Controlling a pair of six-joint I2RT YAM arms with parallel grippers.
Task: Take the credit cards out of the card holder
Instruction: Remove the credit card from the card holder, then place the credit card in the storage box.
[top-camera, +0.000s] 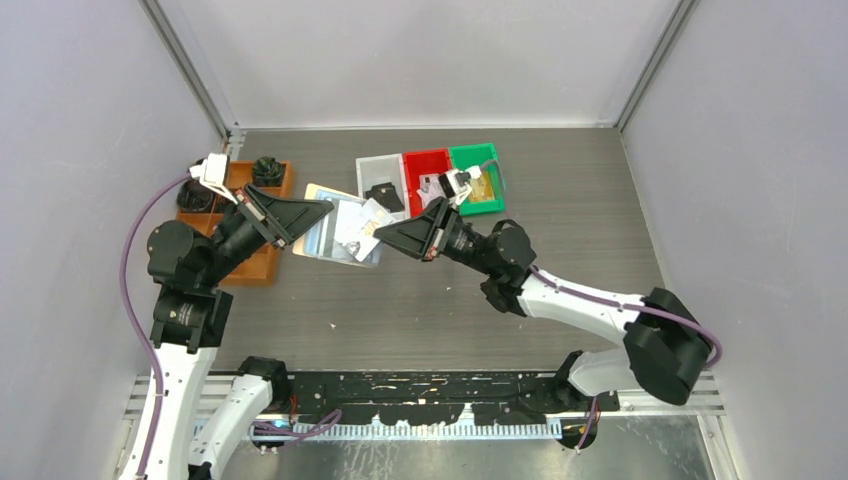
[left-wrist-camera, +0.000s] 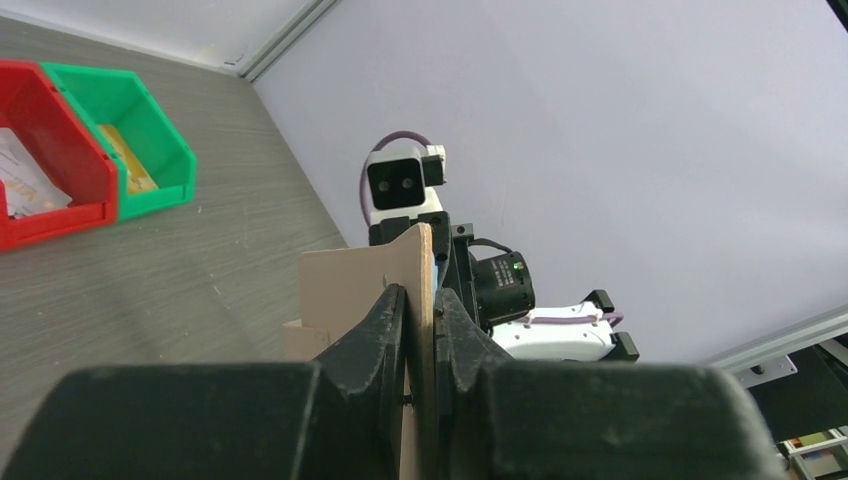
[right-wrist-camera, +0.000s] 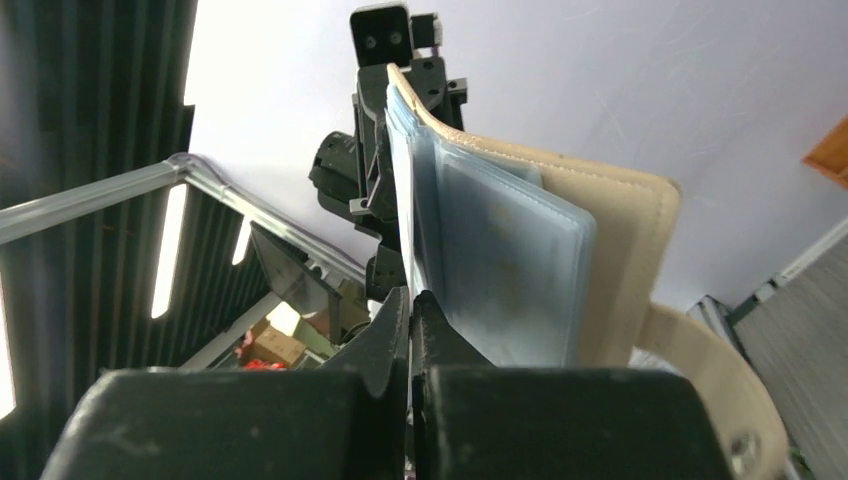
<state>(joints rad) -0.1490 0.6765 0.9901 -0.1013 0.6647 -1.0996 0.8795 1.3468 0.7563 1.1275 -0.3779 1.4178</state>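
The robot's right gripper will release the credit card onto the pale cards inside the red bin (top-camera: 431, 194).
The tan card holder (top-camera: 322, 196) hangs open in the air between my two grippers. My left gripper (left-wrist-camera: 421, 300) is shut on its tan cover (left-wrist-camera: 360, 285), which stands edge-on between the fingers. My right gripper (right-wrist-camera: 412, 300) is shut on the thin edge of a whitish card (right-wrist-camera: 400, 190). Sleeves (right-wrist-camera: 500, 260) fan out to the right of it, in front of the tan back (right-wrist-camera: 625, 250) and its snap tab (right-wrist-camera: 715, 390). From above, pale pieces (top-camera: 372, 218) show between the grippers; I cannot tell whether they are credit cards. The sleeves are cloudy, and no card shows plainly in them.
Grey (top-camera: 378, 172), red (top-camera: 426, 165) and green (top-camera: 478, 172) bins stand in a row at the back of the table. A brown wooden tray (top-camera: 255, 265) with dark round items (top-camera: 267, 170) lies at the left. Both arms meet over the table's middle left.
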